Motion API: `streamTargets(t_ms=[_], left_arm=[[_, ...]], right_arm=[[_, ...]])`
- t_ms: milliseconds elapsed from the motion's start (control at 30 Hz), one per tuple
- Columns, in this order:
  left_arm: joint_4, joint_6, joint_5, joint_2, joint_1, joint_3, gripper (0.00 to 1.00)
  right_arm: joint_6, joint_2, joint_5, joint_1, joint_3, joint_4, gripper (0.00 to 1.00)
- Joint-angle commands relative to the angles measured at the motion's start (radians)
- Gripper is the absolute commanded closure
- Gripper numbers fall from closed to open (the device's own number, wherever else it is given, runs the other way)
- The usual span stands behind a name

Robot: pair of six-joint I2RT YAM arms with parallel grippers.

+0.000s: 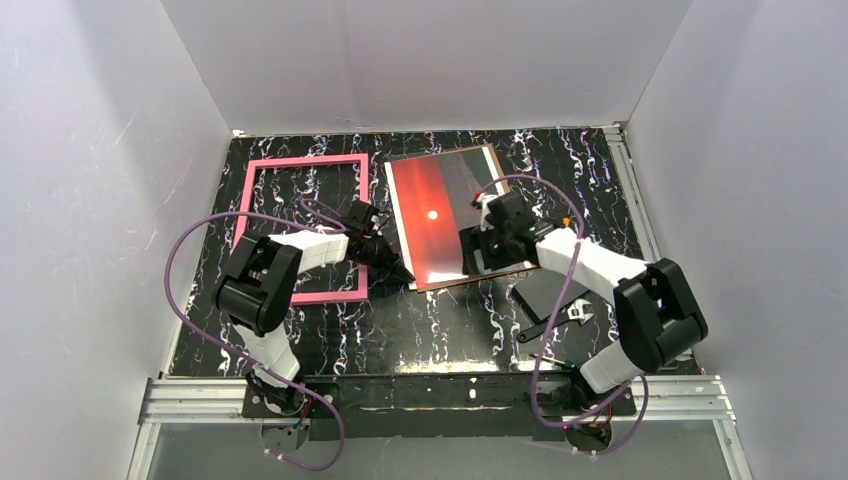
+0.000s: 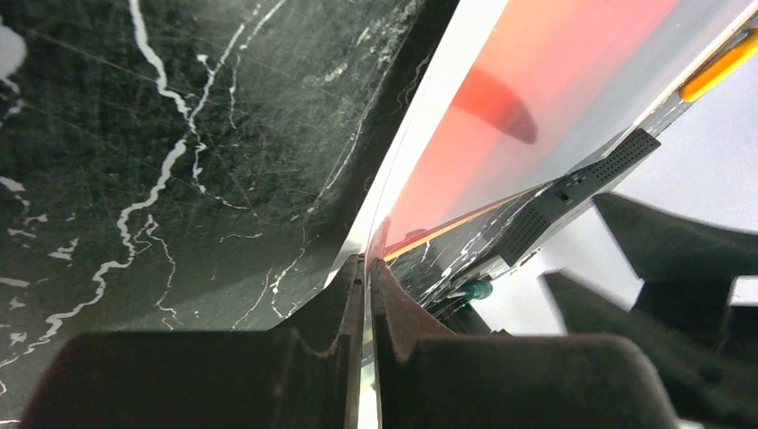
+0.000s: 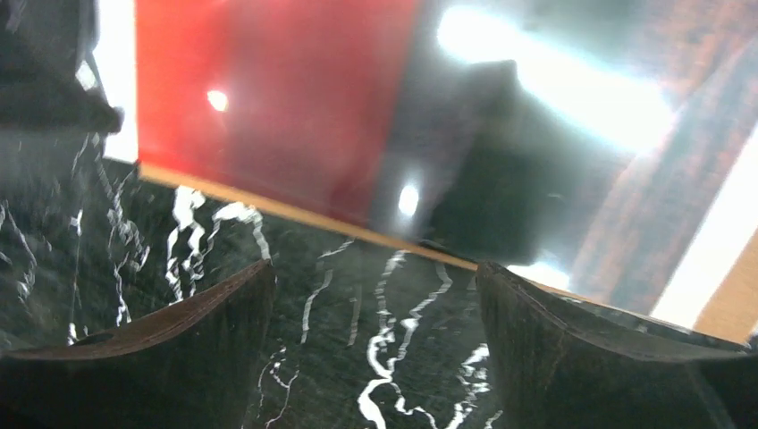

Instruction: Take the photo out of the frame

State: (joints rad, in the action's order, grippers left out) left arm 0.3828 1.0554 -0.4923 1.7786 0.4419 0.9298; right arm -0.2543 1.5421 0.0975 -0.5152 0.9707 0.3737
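Note:
The left gripper is holding the clear sheet over the photo, so the right gripper needs to take the clear sheet before the left gripper pinches the photo's white border (image 2: 354,241).
The photo (image 1: 428,212), a red-orange print with a small white sun and a white border, lies right of the frame on a brown board (image 1: 496,163); its right half looks grey with glare. The pink frame (image 1: 304,296) lies flat at the left with the table showing through it. My left gripper (image 1: 396,266) is at the photo's near-left corner. In the left wrist view that gripper (image 2: 367,264) is shut on the edge of the clear sheet over the photo (image 2: 536,71). My right gripper (image 1: 476,246) hovers at the photo's near edge. In the right wrist view it (image 3: 375,279) stands open over bare table, just short of the photo (image 3: 268,98).
A black adjustable wrench (image 1: 556,318) lies on the dark marbled table (image 1: 430,330) near the right arm. An orange-handled tool (image 2: 720,64) lies to the right of the photo. White walls close in the table on three sides.

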Motion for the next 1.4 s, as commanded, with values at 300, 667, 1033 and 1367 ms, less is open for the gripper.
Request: streamTargets(t_ms=[300, 667, 1033, 1367], left_arm=[[-0.272, 0.031, -0.071, -0.071, 0.006, 0.091, 1.00], [-0.274, 0.082, -0.103, -0.096, 0.005, 0.097, 1.00], [-0.300, 0.088, -0.130, -0.105, 0.004, 0.116, 1.00], [-0.307, 0.088, -0.128, -0.125, -0.014, 0.098, 0.92]], right_arm=[[0.350, -0.105, -0.338, -0.445, -0.111, -0.318, 0.13], [0.477, -0.025, -0.414, -0.548, -0.197, -0.626, 0.26], [0.575, 0.132, -0.606, -0.584, -0.170, -0.783, 0.40], [0.604, 0.141, -0.657, -0.592, -0.169, -0.808, 0.80]])
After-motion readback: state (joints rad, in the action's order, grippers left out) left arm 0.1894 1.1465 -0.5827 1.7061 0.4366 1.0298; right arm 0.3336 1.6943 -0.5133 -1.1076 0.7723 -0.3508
